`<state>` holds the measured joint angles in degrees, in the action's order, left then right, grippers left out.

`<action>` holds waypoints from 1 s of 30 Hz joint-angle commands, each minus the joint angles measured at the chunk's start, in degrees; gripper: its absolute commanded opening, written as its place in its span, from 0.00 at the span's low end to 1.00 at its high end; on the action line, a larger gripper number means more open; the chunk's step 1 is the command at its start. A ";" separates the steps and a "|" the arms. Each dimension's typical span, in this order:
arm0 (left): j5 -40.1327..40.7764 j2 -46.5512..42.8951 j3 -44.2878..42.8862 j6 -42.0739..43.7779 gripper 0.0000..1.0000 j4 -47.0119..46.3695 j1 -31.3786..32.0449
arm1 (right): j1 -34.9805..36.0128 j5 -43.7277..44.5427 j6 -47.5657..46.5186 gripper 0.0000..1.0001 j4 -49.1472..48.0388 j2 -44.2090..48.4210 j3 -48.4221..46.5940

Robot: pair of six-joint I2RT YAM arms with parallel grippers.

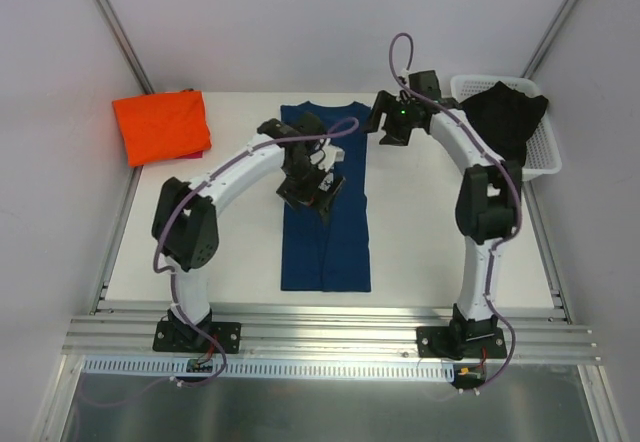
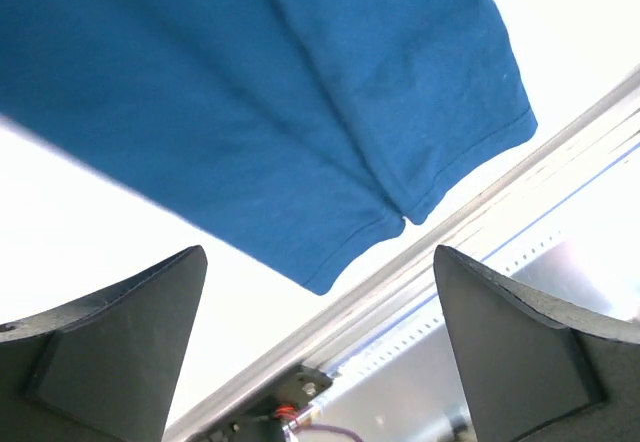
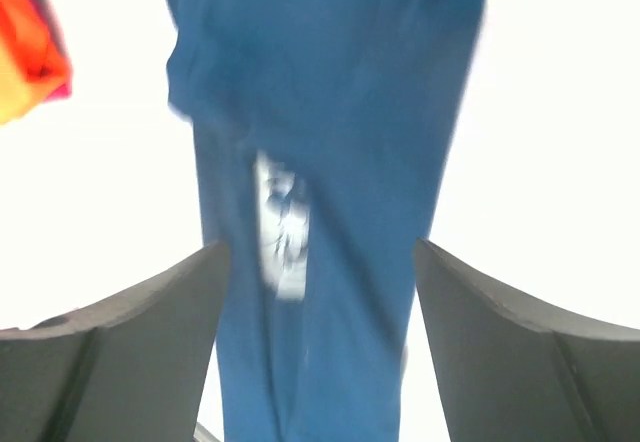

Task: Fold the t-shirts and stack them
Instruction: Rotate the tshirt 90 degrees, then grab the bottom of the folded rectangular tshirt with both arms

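Observation:
My left gripper is to grab next the near hem corner (image 1: 284,287) (image 2: 319,288) of the navy blue t-shirt, on the side toward the orange t-shirt.
The navy blue t-shirt (image 1: 330,237) lies on the table as a long narrow strip, sides folded in. Its hem end shows in the left wrist view (image 2: 300,112); its length, with a sliver of pale print (image 3: 285,227), shows in the right wrist view (image 3: 330,162). The orange t-shirt (image 1: 162,125) lies folded at the far left and shows as a corner in the right wrist view (image 3: 28,42). My left gripper (image 1: 312,194) is open and empty above the blue shirt's middle. My right gripper (image 1: 385,127) is open and empty by the shirt's far right corner.
A white basket (image 1: 540,157) at the far right holds a black garment (image 1: 510,112). Something pink (image 1: 195,154) peeks out under the orange shirt. A metal rail (image 1: 330,317) runs along the table's near edge, also in the left wrist view (image 2: 470,232).

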<state>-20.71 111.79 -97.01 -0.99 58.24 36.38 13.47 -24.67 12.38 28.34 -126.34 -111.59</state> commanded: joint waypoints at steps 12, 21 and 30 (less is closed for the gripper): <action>-5.73 -22.31 29.14 -0.74 0.69 -0.23 -13.44 | 4.53 4.36 -1.66 0.68 9.63 51.36 59.18; -12.77 -24.95 40.41 -3.31 0.64 -3.39 -13.53 | 11.40 3.75 -0.61 0.53 9.37 57.35 72.03; -16.82 -21.00 42.78 -6.99 0.65 -5.85 -13.62 | 15.70 1.55 3.08 0.52 6.21 52.88 71.43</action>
<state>-34.00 89.43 -55.09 -5.41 53.49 22.87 27.51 -21.89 13.15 36.36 -71.35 -39.42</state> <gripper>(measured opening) 0.647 0.513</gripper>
